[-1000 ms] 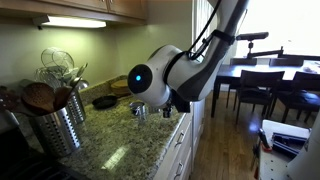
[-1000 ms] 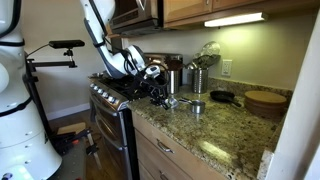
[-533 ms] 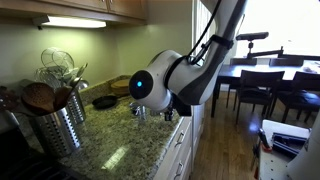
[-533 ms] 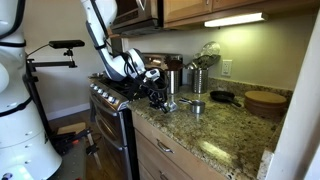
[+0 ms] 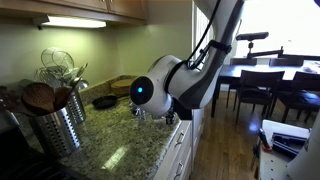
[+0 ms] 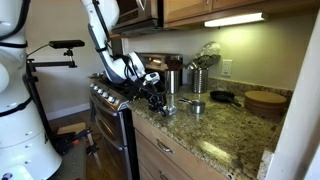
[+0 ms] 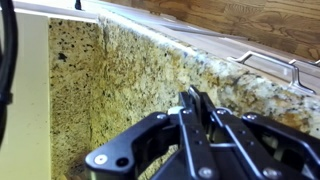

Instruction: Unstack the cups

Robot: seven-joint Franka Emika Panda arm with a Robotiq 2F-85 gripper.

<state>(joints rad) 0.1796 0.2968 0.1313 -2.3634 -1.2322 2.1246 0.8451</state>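
Next, my gripper releases the small silver cup on the granite counter (image 5: 168, 121) (image 7: 202, 118) near its front edge, above the drawers. The cup hangs just over the counter now.
A small silver cup (image 6: 169, 104) hangs just over the granite counter (image 6: 215, 130) near its front edge. My gripper (image 6: 163, 99) is shut on the cup's handle. In the wrist view my gripper (image 7: 192, 93) shows its fingers pressed together on the thin shiny handle, with the rest of that cup hidden. The bulky wrist covers most of that cup (image 5: 139, 113) in an exterior view. A second silver cup (image 6: 196, 106) stands on the counter a short way from the gripper.
A ribbed steel utensil holder (image 5: 60, 125) full of tools stands on the counter, and a dark round pan (image 5: 104, 101) lies further back. A stove (image 6: 115, 95) adjoins the counter by the arm. Drawer handles (image 7: 290, 65) run below the counter edge.
The gripper, still shut, has moved down slightly toward the counter, and the held cup moved with it. The other cup stayed put.
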